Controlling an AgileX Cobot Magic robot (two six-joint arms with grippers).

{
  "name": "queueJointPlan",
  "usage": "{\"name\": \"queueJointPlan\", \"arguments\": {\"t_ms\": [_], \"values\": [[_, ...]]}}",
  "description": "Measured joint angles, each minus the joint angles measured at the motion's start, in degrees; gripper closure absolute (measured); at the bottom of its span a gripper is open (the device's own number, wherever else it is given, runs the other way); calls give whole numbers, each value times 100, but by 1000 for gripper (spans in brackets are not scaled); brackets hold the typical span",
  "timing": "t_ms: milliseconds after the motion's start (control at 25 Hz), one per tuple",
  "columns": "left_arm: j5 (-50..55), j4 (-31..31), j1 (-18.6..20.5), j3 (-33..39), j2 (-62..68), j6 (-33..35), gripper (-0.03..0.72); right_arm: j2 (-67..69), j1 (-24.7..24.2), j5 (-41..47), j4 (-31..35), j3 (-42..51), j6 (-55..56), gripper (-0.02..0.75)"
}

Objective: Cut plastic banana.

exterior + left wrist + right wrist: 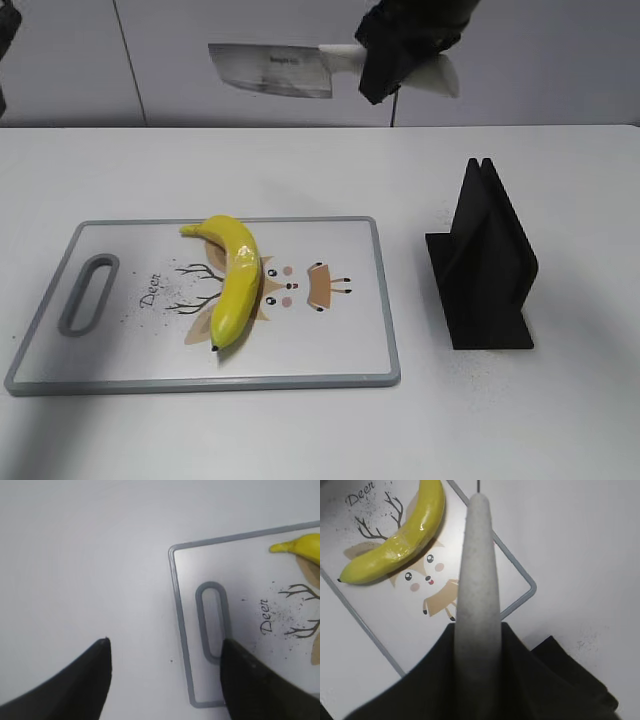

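Observation:
Next, I release the cleaver with my right gripper in the slot (509, 218) between the black knife stand's upright panels.
The yellow plastic banana (233, 277) lies on the white cutting board (330, 340), its dark tip toward the front edge. It also shows in the right wrist view (400, 545), and its stem end shows in the left wrist view (300, 547). My right gripper (395, 60) is shut on the white handle (477, 580) of a cleaver (272, 70) and holds it high above the board's far side. My left gripper (165, 652) is open and empty, hovering over the board's left edge near the handle slot (212, 620).
A black knife stand (485, 265) stands on the white table to the right of the board. The board has a grey rim and a deer drawing (300, 285). A grey wall runs behind the table.

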Motion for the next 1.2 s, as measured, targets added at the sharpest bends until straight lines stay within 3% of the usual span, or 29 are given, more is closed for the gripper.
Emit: {"name": "queueJointPlan", "arguments": {"t_ms": [160,400,800,1200], "values": [[17,-97,197,405,-395,-97,51,-395,0,18,-6,264,884,575],[41,-198,217,1772,-1934,-102,63,-1698,0,-272,-175,1552,2070,575],[-517,-172,228,3814,-5110,-114,94,-3069,0,-1373,-1446,3548,4319,575],[-707,30,228,5491,-7730,-119,95,-3438,0,-2063,-2229,4911,5444,575]]}}
